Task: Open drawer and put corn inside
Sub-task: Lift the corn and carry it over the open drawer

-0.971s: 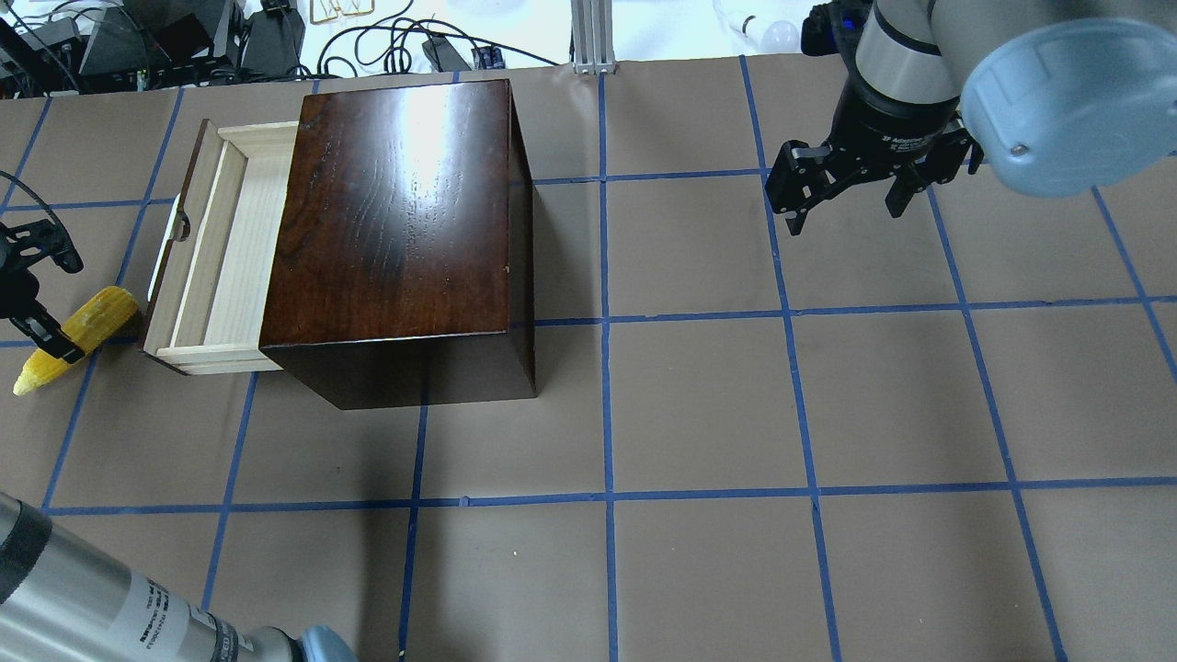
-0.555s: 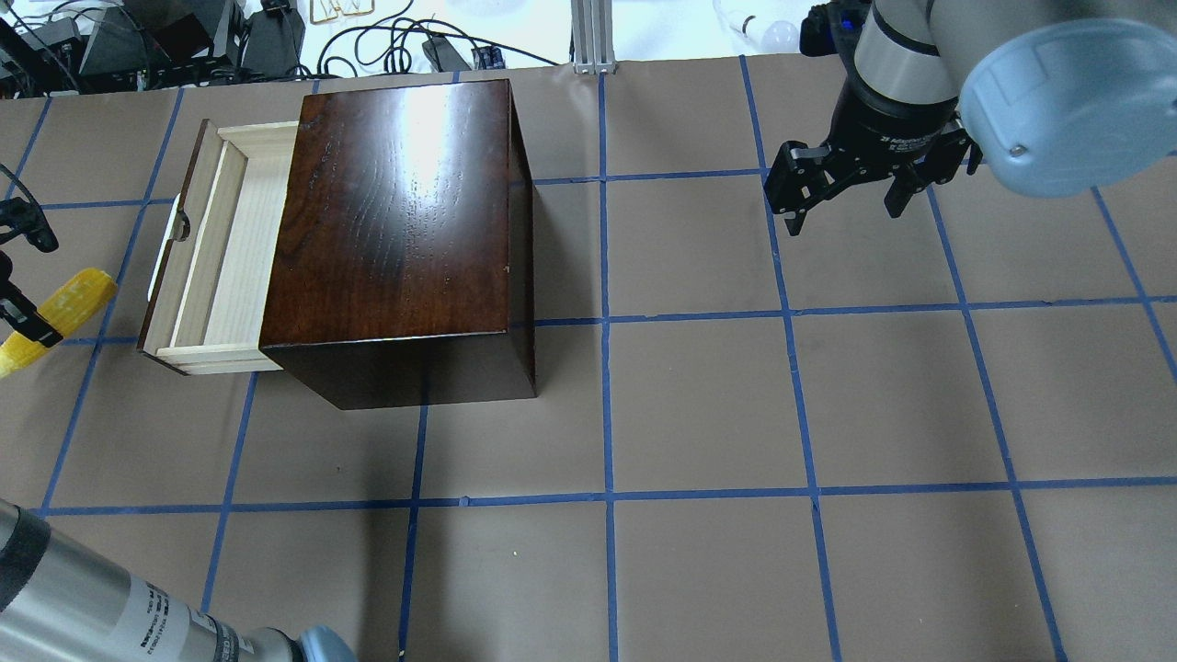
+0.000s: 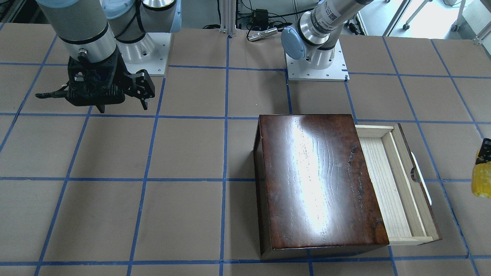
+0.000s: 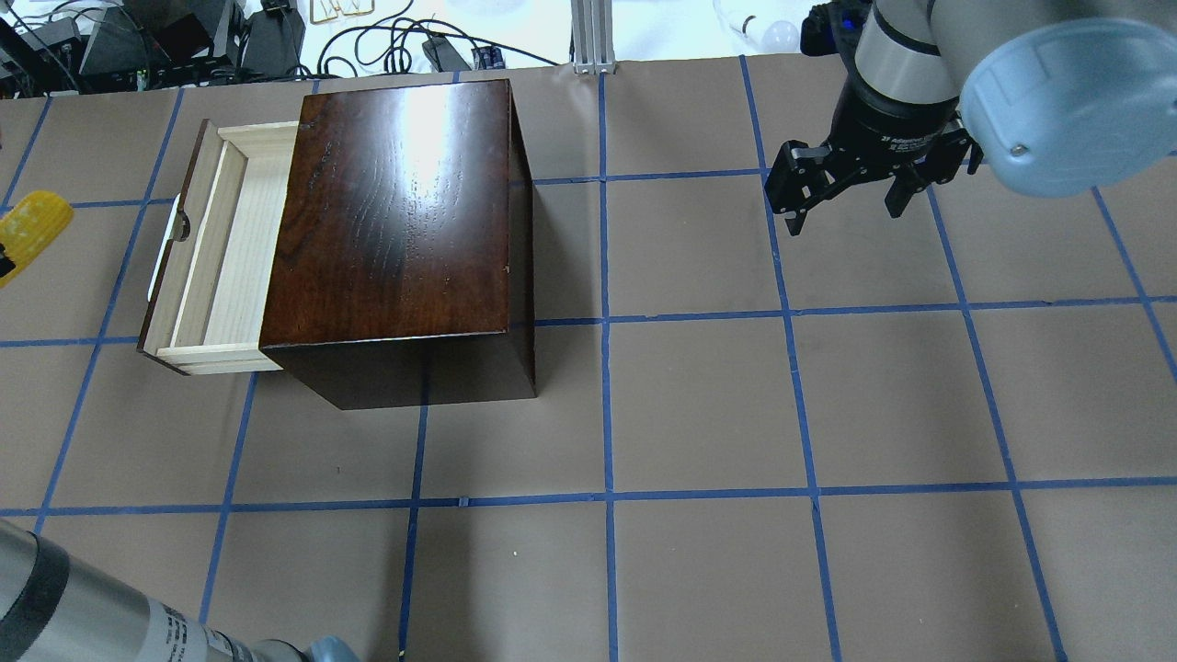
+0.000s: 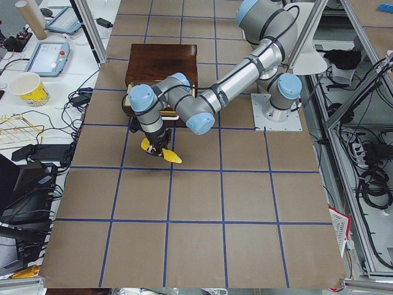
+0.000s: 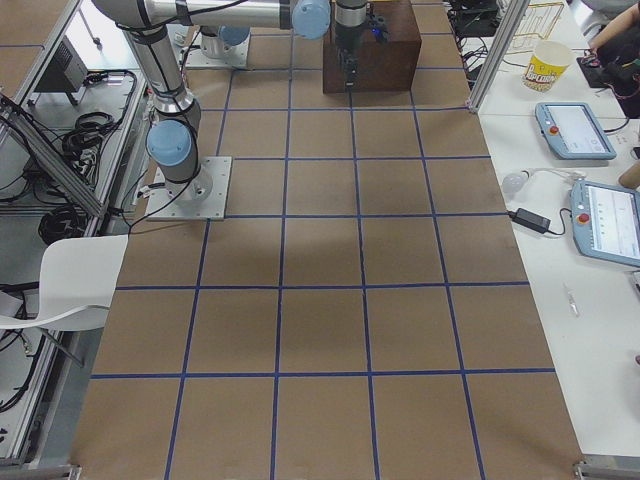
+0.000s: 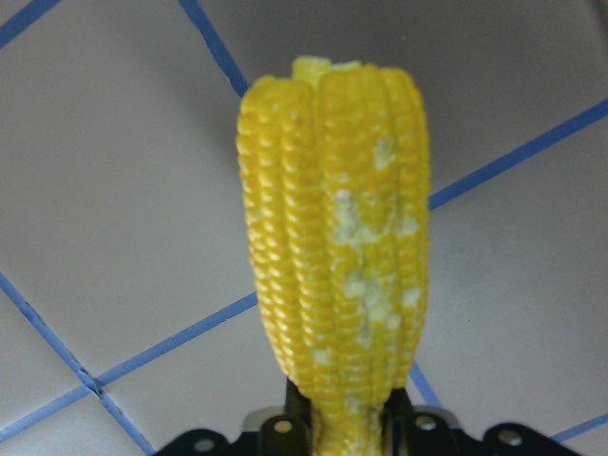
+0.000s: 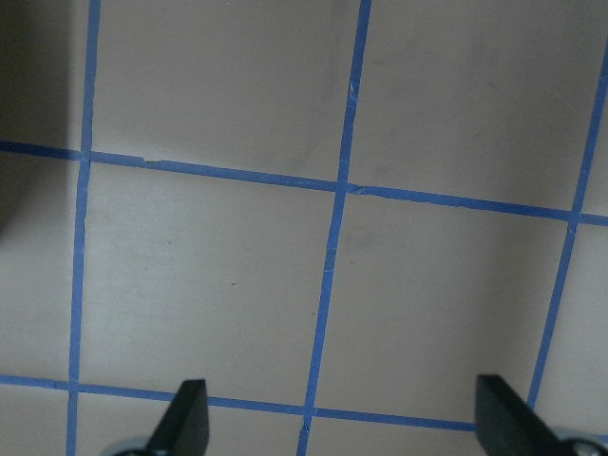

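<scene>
My left gripper needs to release the yellow corn on the open drawer's pale wood bottom [image 3: 392, 186], about halfway along the drawer's length. The corn is still held above the table.
The drawer [image 4: 216, 248] is pulled open from the dark-brown box [image 4: 405, 221], and its pale wood tray is empty. Its white handle [image 4: 165, 248] faces the table's left end. The drawer [image 3: 391, 184] and box [image 3: 314, 180] also show in the front view. My left gripper [image 7: 342, 427] is shut on the yellow corn [image 7: 332, 256] and holds it above the table, left of the drawer front. The corn shows at the frame edge overhead [image 4: 32, 225] and in the front view [image 3: 481, 180]. My right gripper [image 4: 846, 210] hangs open and empty over the far right of the table, fingers [image 8: 185, 418] wide apart.
Blue tape lines grid the brown table. Cables and equipment [image 4: 184, 41] lie beyond the far edge. My left forearm [image 4: 92, 616] crosses the near left corner. The arm bases [image 3: 316, 57] stand at the robot's side of the table.
My left gripper has lifted the corn off the table beside the drawer front and carried it up and to the left. The right arm and the drawer have not moved.
</scene>
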Controlling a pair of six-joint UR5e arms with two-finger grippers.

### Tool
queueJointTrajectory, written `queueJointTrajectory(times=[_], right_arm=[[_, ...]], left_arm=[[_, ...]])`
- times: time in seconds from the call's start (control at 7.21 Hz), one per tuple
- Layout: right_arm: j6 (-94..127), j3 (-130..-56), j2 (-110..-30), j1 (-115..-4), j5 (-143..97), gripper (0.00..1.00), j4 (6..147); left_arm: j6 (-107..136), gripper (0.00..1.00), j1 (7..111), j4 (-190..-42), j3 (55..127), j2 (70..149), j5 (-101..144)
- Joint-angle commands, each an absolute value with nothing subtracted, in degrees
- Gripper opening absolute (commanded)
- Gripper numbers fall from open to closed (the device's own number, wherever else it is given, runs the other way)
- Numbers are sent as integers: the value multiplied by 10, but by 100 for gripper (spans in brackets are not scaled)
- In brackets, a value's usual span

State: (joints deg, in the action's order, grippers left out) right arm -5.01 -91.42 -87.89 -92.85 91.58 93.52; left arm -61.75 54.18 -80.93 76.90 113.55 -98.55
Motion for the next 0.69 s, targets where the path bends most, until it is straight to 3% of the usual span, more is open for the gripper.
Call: queueJointTrajectory(times=[0.0,0.55], right_arm=[[-50,-914,-879,-929,916,100,935],[-50,-914,-879,-929,916,100,935]], left_arm=[[-534,0,563,-857,765,1092,-966],[-345,0,672,-910,768,1064,-939]])
